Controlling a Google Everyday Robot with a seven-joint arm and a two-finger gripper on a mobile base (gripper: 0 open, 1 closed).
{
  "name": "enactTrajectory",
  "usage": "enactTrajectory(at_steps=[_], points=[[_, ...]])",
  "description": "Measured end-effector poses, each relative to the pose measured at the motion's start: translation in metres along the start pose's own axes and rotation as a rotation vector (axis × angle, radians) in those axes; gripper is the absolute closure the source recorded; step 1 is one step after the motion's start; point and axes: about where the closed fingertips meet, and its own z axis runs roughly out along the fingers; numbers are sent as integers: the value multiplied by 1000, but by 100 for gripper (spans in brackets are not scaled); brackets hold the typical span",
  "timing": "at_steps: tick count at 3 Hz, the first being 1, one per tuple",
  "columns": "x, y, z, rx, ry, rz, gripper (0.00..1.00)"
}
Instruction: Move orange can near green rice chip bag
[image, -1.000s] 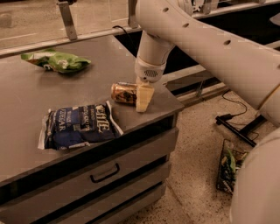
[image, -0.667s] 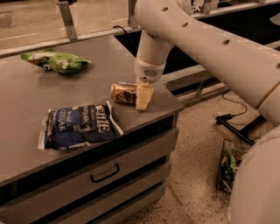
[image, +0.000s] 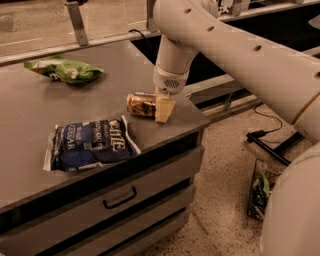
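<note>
My gripper will let go of the orange can on the counter (image: 109, 79), against the end of the green rice chip bag that is nearest my gripper.
The orange can (image: 139, 105) lies on its side near the right front corner of the grey counter (image: 30, 115). My gripper (image: 156, 103) comes straight down from the big white arm (image: 240, 47) and sits at the can's right end, touching or nearly touching it. The green rice chip bag (image: 65, 70) lies flat at the counter's back left, well apart from the can.
A larger dark blue chip bag (image: 92, 142) lies at the counter's front, left of the can. Drawers with a handle (image: 120, 197) are below the counter. A rail (image: 77, 22) runs behind it. A small bin (image: 260, 192) and cables (image: 270, 135) are on the floor at right.
</note>
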Motion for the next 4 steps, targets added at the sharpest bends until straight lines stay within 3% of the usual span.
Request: enactTrajectory(at_steps=[1,2,3,4], points=[[3,-13,-16,24,10,13,100],[4,-40,-40,63,21,25,100],[-9,-74,-50,93,26,24,100],[-38,-97,-41,109,-6,16,100]])
